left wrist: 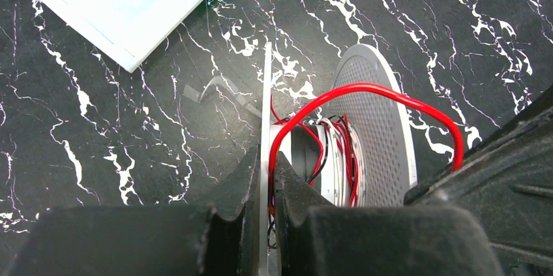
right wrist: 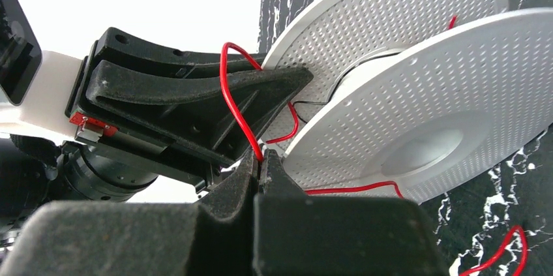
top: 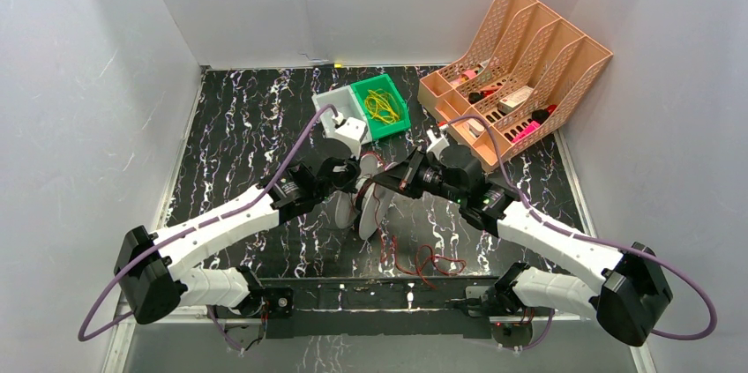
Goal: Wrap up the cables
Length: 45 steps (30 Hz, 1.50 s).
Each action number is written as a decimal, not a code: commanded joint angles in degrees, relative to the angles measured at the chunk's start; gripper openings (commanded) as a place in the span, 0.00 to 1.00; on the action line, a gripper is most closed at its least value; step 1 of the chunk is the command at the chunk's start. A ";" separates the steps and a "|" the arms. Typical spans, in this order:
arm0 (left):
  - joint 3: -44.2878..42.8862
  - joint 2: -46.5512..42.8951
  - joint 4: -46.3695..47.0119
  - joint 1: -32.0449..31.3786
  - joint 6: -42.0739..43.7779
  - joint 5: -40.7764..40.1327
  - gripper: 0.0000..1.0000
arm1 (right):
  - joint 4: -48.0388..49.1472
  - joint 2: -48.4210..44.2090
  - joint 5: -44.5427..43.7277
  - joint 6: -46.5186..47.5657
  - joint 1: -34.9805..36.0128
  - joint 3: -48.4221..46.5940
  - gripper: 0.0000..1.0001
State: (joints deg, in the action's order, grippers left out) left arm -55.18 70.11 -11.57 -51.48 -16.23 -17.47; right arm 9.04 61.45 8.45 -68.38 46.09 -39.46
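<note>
A short arc of red cable beside the spool is in my right gripper, so that gripper should open and take the loose cable (top: 394,249) near the front.
A white perforated spool (top: 368,212) stands on edge at the table's middle, between both grippers. The red cable (left wrist: 385,93) is partly wound on the spool's hub and loops over its flange (left wrist: 381,132). More of the cable lies loose on the table (top: 430,260) near the front. My left gripper (left wrist: 266,162) is shut on the spool's thin near flange, with a strand of red cable pressed beside it. My right gripper (right wrist: 263,158) is shut on the red cable (right wrist: 235,103) right beside the spool (right wrist: 424,93), and the cable arcs up from its tips over the left gripper's finger.
A green bin (top: 394,119) with a yellow wire tangle and a white bin (top: 328,101) sit behind the spool. An orange file rack (top: 529,29) with small items stands at the back right. Grey walls close in both sides.
</note>
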 commanded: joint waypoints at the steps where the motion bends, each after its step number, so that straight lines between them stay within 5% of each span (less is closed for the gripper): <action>1: -1.25 -1.26 -3.02 0.09 0.23 0.43 0.00 | -3.64 -1.55 -5.23 5.07 -1.00 -1.79 0.00; 14: -2.88 -6.58 -8.11 0.11 2.66 2.12 0.00 | -20.34 -1.33 -24.14 29.83 -2.16 -8.34 0.00; 26: -9.38 -12.59 -13.91 0.07 3.55 4.61 0.00 | -19.18 0.58 -31.98 38.74 -2.24 -0.68 0.00; 45: -22.24 -15.78 -22.42 0.14 6.69 -1.95 0.00 | -11.08 -1.63 -20.55 36.11 -2.93 8.09 0.55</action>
State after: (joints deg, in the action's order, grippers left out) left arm -73.78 54.15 -33.17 -51.48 -11.05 -15.90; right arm -4.51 63.57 -14.94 -32.64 43.24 -31.29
